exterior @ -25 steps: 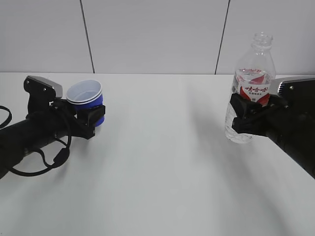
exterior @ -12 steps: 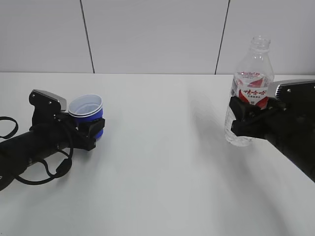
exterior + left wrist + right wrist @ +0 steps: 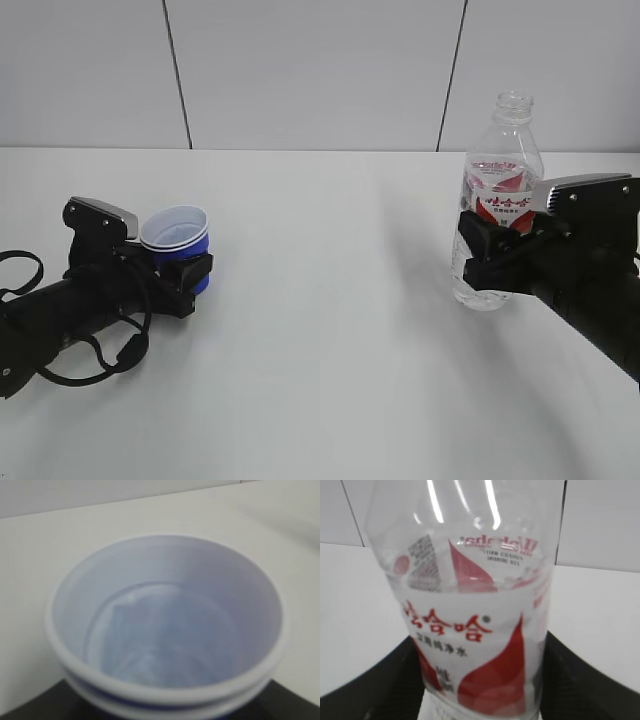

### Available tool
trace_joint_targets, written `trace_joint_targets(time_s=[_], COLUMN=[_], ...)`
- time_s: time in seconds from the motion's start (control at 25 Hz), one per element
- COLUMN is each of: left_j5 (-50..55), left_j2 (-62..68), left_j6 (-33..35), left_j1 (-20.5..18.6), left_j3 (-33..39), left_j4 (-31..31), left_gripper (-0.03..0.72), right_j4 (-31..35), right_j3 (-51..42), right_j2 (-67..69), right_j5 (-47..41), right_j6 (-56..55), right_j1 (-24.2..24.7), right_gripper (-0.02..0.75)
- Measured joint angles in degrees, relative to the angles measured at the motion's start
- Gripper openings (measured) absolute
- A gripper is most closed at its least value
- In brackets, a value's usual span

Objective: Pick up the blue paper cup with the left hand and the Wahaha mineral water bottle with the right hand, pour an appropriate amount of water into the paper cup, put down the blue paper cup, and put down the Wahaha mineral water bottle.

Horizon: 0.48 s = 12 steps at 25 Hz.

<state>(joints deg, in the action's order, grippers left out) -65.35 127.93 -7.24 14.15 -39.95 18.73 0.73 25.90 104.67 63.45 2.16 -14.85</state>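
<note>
I need to use my left gripper to set the blue paper cup down upright on the white table (image 3: 189, 274), just past the looped black cables.
The blue paper cup (image 3: 177, 240) is upright at the left of the white table, white inside, with a doubled white rim. My left gripper (image 3: 186, 268) is shut on the cup, low at the table surface. In the left wrist view the cup (image 3: 165, 625) fills the frame and a little clear water (image 3: 160, 640) lies at its bottom. The Wahaha mineral water bottle (image 3: 497, 200) stands upright at the right, uncapped, partly filled. My right gripper (image 3: 482, 255) is shut on the bottle around its label. The right wrist view shows the bottle (image 3: 470, 610) between black fingers (image 3: 385, 680).
The white table (image 3: 330, 330) spreads between the two arms. A panelled white wall (image 3: 310, 70) runs along the far edge. Black cables (image 3: 90, 360) loop beside the left arm.
My left gripper has lowered the cup toward the table. My right gripper has brought the bottle down and a little left, still upright.
</note>
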Motion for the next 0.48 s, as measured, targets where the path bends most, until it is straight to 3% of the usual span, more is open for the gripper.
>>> trace_joint_targets(time_s=[0.48], left_j5=[-2.8], left_j2=[2.36], left_j6=[1.12], left_j1=[0.0], left_j3=[-1.35], left_j4=[-1.4], left_gripper=[0.422], right_j4=[-0.73], right_j3=[0.0], right_j2=[0.0], right_j5=[0.0], right_j6=[0.0], right_j1=[0.0], right_gripper=[0.451])
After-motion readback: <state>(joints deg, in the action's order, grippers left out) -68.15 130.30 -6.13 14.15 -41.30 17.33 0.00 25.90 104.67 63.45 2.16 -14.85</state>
